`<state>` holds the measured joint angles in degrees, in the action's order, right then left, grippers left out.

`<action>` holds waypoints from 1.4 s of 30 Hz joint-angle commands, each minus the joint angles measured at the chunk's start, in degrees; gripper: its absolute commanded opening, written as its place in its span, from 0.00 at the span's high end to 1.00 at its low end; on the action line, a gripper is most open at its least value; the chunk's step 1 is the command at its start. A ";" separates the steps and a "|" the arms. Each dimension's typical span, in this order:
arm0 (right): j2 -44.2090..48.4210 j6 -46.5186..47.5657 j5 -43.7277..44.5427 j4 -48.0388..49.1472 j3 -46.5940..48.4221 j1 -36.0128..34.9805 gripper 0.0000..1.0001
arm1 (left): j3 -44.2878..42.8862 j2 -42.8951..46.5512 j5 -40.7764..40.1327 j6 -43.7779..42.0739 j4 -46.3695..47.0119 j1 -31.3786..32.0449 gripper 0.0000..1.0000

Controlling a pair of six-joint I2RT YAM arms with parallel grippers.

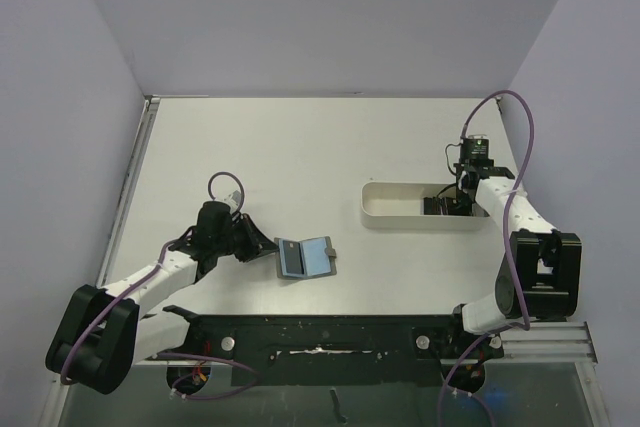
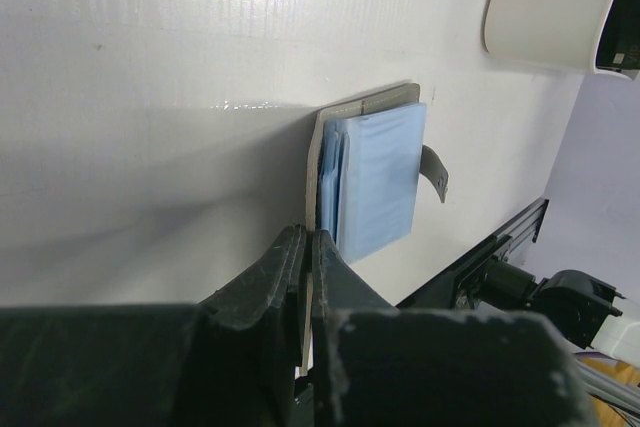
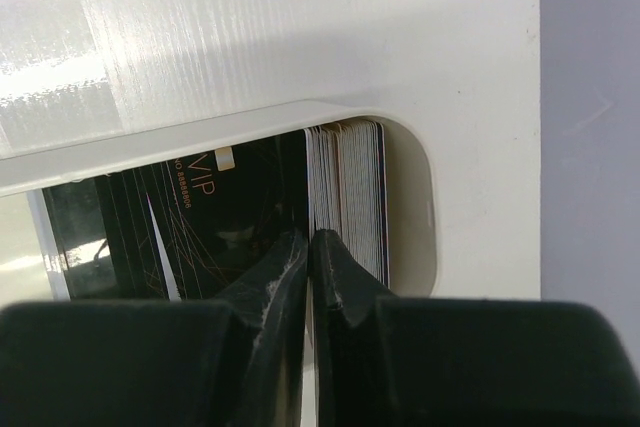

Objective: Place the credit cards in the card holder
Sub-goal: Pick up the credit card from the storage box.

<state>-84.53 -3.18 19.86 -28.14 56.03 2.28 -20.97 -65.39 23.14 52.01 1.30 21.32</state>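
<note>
The end card is still flush with the stack and only its edge is pinched by my right gripper, so I should open, reach deeper and pinch the end card [image 3: 312, 219] before I lift.
The card holder [image 1: 305, 259] lies open left of the table's centre, its light blue lining [image 2: 375, 172] up and its snap tab [image 2: 435, 172] sticking out. My left gripper [image 1: 256, 245] is shut on the edge of the wallet's left flap; the thin grey flap shows between the jaws [image 2: 308, 239]. Several dark credit cards [image 1: 444, 205] are in the white tray [image 1: 400, 205]. Some stand on edge as a stack [image 3: 350, 187], and a black VIP card [image 3: 200, 207] lies flat. My right gripper [image 3: 310, 237] is down in the tray, shut on the leftmost card of the stack.
The tray's rounded end wall [image 3: 410, 207] is close to the right of the card stack. The table's left edge rail [image 1: 135, 177] and the purple walls bound the area. The black base frame [image 1: 330, 332] runs along the near edge.
</note>
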 commanded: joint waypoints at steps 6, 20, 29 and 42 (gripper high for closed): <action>2.57 1.45 1.49 1.71 1.99 0.33 1.00 | -1.95 0.96 0.05 -0.93 1.34 0.04 1.00; 1.76 2.15 1.79 0.16 3.17 0.22 1.00 | -2.13 2.02 0.01 -1.23 -0.06 0.04 1.00; 1.83 1.49 1.95 2.56 1.59 0.18 0.93 | -1.44 2.06 -0.02 -1.14 0.24 0.04 1.00; -3.66 1.59 7.51 2.81 1.78 0.20 0.54 | -1.66 0.32 0.92 -1.36 1.77 -0.01 0.99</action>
<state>-87.74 -1.91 23.44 -27.40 56.90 2.26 -20.97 -64.97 23.18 51.70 0.56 21.32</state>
